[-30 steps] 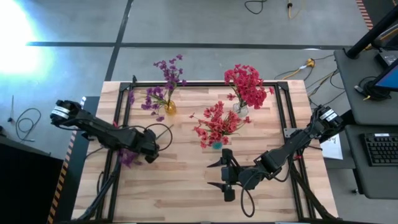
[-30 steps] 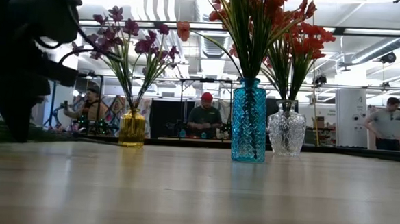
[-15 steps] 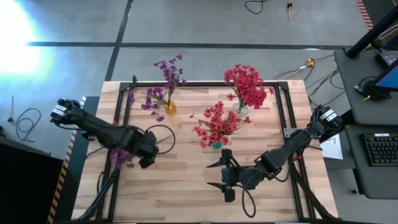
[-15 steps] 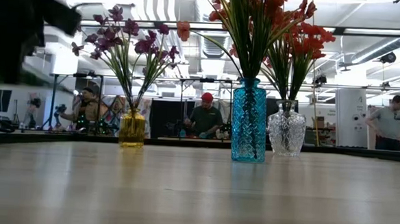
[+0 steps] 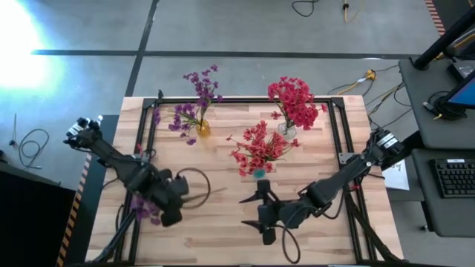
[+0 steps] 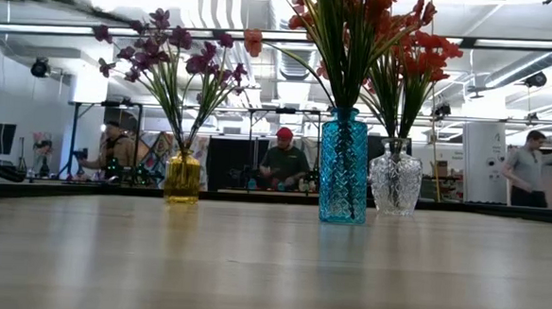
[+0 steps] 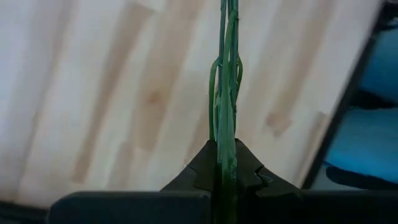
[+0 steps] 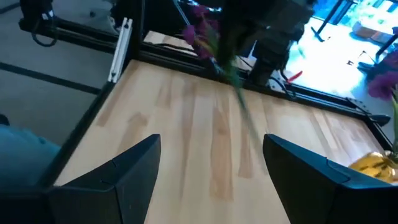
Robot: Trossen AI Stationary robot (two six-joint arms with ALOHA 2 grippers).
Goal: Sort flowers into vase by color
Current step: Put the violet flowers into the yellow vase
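My left gripper is going to let go of the purple sprig once it is in my right gripper's fingers, above the table's front middle (image 5: 232, 219).
My left gripper (image 5: 169, 211) hangs over the table's near left part, shut on a purple sprig. The sprig's blossoms (image 5: 144, 208) show beside the gripper. In the right wrist view the same sprig (image 8: 206, 32) hangs from the gripper with its stem slanting down. My right gripper (image 5: 256, 213) waits open near the table's front middle, with nothing between its fingers. A yellow vase (image 5: 202, 128) holds purple flowers. A blue vase (image 5: 257, 172) and a clear vase (image 5: 287, 131) hold red flowers. My left gripper pinches the sprig's thin green stems (image 7: 224, 149) between its two fingers. The fingers point steeply down and lie along the stems, which run on past the fingertips. The blossoms sit on the wrist side. The sprig hangs clear of the table.
The three vases stand in the table's far half; in the low view they are the yellow vase (image 6: 182, 176), the blue vase (image 6: 342, 167) and the clear vase (image 6: 395, 182). A black frame (image 5: 335, 126) edges the tabletop. People sit and stand in the room behind.
My left gripper has risen and moved toward the table's near edge, carrying the purple sprig up off the table. It has left the low view through the top. My right gripper has shifted slightly toward the left.
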